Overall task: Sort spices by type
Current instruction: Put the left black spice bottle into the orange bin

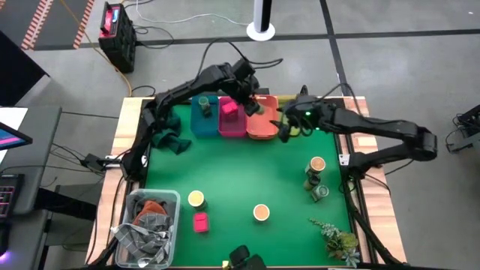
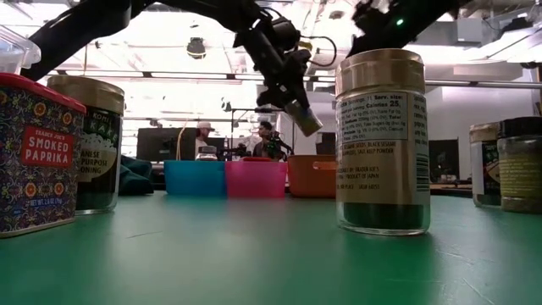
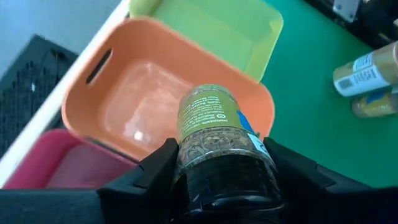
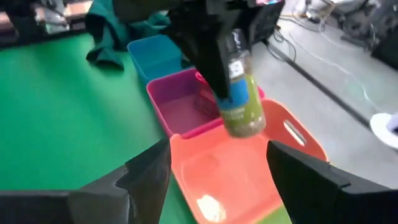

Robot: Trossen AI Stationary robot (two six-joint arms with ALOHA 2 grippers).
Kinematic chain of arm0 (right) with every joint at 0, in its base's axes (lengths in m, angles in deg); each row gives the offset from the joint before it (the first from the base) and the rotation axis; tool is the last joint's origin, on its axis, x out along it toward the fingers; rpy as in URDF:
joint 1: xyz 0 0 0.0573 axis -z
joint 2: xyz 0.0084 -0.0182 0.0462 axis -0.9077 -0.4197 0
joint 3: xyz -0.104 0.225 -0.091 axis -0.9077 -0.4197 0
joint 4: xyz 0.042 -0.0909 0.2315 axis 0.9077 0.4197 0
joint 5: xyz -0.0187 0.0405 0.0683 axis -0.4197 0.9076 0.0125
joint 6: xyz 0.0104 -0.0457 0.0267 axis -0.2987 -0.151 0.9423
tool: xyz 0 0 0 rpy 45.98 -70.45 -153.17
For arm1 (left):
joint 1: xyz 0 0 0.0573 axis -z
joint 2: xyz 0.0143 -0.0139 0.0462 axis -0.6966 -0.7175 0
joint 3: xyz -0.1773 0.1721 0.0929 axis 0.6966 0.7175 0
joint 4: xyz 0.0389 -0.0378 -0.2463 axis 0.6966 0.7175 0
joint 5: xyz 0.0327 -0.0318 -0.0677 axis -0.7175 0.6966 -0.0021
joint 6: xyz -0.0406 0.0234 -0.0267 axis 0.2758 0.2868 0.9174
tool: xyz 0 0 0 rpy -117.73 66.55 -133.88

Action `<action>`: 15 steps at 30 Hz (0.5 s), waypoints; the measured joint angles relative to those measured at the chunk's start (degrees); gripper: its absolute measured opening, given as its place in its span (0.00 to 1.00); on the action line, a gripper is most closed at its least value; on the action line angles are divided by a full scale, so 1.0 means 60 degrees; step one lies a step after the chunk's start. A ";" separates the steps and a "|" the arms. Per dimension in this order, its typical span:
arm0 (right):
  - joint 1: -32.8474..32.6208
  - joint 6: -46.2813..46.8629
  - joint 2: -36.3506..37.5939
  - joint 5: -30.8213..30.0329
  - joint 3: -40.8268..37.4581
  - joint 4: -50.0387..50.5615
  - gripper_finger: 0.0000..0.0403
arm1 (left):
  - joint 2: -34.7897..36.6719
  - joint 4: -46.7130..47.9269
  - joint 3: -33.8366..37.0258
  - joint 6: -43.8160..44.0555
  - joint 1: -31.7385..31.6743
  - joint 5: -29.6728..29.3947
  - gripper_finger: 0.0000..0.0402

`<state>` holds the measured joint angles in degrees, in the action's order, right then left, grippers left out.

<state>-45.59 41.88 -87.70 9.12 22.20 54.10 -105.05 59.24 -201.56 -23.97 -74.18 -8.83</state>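
My left gripper holds the other end, so my right hand should next grab the spice jar's loose end (image 1: 260, 109) (image 4: 243, 117), around the green part of its label.
My left gripper (image 1: 251, 103) is shut on a glass spice jar (image 3: 214, 134) with a green and blue label, in the air above the orange bin (image 3: 124, 93). The same jar (image 4: 239, 93) also shows in the right wrist view. My right gripper (image 4: 217, 186) stands open and empty over the yellow bin, next to the orange bin (image 3: 211, 31). Tan-lidded jars (image 1: 196, 199) (image 1: 260, 212) (image 1: 317, 164), a pink box (image 1: 200, 222) and dark-lidded jars (image 1: 315, 186) stand upright on the green table. Another pink box (image 1: 229, 109) lies in the pink bin (image 1: 232, 126). My left gripper pinches the jar between its two fingers, on opposite sides of the end nearest the wrist (image 3: 186, 158). The fingers slant down from the table's left, roughly along the jar. The jar is lifted clear and tilted, its free end (image 4: 245, 127) pointing down at the orange bin.
Blue (image 1: 202, 118), pink, orange and yellow bins stand side by side at the far edge. A dark green cloth (image 1: 169, 139) lies at the far left. A clear tub of rags (image 1: 150, 221) sits at the near left, a leafy sprig (image 1: 337, 238) at the near right.
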 joint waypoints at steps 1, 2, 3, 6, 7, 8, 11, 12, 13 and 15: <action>0.0011 -0.0243 -0.0234 0.0009 -0.0001 -0.0257 0.72 | 0.0000 0.0033 0.0000 -0.0001 -0.0027 0.0140 0.50; 0.0012 -0.0470 -0.0471 0.0009 0.0000 -0.0442 0.73 | 0.0000 0.0035 0.0000 -0.0035 -0.0036 0.0257 0.50; 0.0023 -0.0659 -0.0687 0.0009 -0.0004 -0.0619 0.74 | 0.0000 0.0043 0.0000 -0.0077 -0.0035 0.0328 0.50; 0.0155 -0.0811 -0.1098 0.0035 -0.0004 -0.1202 0.80 | 0.0000 0.0214 -0.0001 -0.0113 -0.0027 0.0518 0.50; 0.0201 -0.0822 -0.1188 0.0070 -0.0004 -0.1385 0.83 | 0.0008 0.0329 0.0000 -0.0097 -0.0036 0.0623 0.50; 0.0239 -0.0830 -0.1265 0.0142 -0.0004 -0.1551 0.86 | 0.0027 0.0431 0.0000 -0.0100 -0.0043 0.0697 0.50; 0.0366 -0.0928 -0.1323 0.0245 -0.0004 -0.1848 0.94 | 0.0073 0.0662 0.0000 -0.0093 -0.0062 0.0761 0.50; 0.0376 -0.1055 -0.1357 0.0282 0.0001 -0.1940 0.96 | 0.0073 0.0716 0.0000 -0.0044 -0.0068 0.0761 0.50; 0.0372 -0.1155 -0.1402 0.0329 0.0013 -0.1977 0.98 | 0.0073 0.0724 0.0000 0.0023 -0.0068 0.0748 0.50; 0.0360 -0.1242 -0.1521 0.0465 -0.0001 -0.1853 0.98 | 0.0073 0.0645 0.0000 0.0221 -0.0061 0.0750 0.50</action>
<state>-43.44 34.43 -96.83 11.90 22.19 42.98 -104.61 63.11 -201.56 -22.65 -74.55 -4.33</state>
